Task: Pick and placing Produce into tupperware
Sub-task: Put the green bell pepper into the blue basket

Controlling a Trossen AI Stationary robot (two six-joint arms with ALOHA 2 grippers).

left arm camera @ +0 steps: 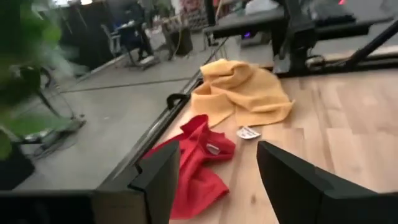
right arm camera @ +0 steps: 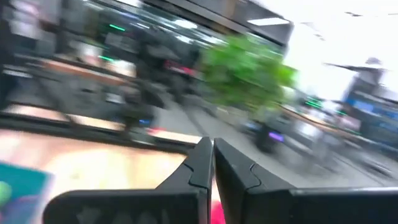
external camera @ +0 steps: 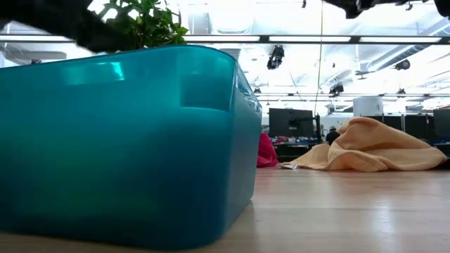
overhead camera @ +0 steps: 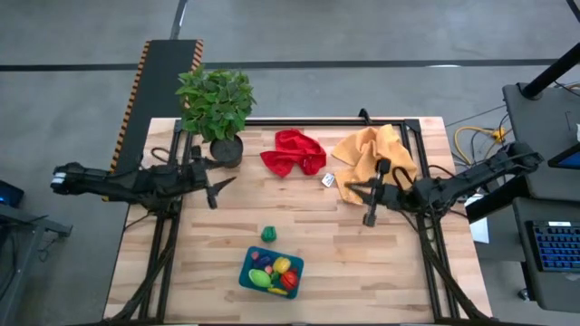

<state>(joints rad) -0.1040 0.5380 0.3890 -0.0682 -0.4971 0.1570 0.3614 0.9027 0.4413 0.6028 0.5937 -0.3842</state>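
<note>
The left gripper needs to next grab the middle of the dark green piece [overhead camera: 268, 234], since that piece still lies on the wood behind the teal tupperware.
The teal tupperware [overhead camera: 246, 279] stands near the table's front edge, left of centre, and fills the left of the low view [external camera: 126, 140]. Several produce pieces lie inside it, among them a yellow one [overhead camera: 282, 265], a red one [overhead camera: 290, 280] and a light green one [overhead camera: 259, 277]. One dark green piece [overhead camera: 268, 234] rests on the wood just behind the container. My left gripper [overhead camera: 222, 190] hovers open at the table's left, next to the plant pot, with nothing between its fingers [left arm camera: 217, 180]. My right gripper [overhead camera: 348, 187] hovers shut and empty [right arm camera: 212, 155] at the right, beside the yellow cloth.
A leafy potted plant [overhead camera: 216, 109] stands at the far left corner. A red cloth [overhead camera: 292, 152] and a yellow cloth [overhead camera: 372, 149] lie crumpled along the far edge, with a small white tag [overhead camera: 328, 180] between them. Bare wood spans the middle and the near right.
</note>
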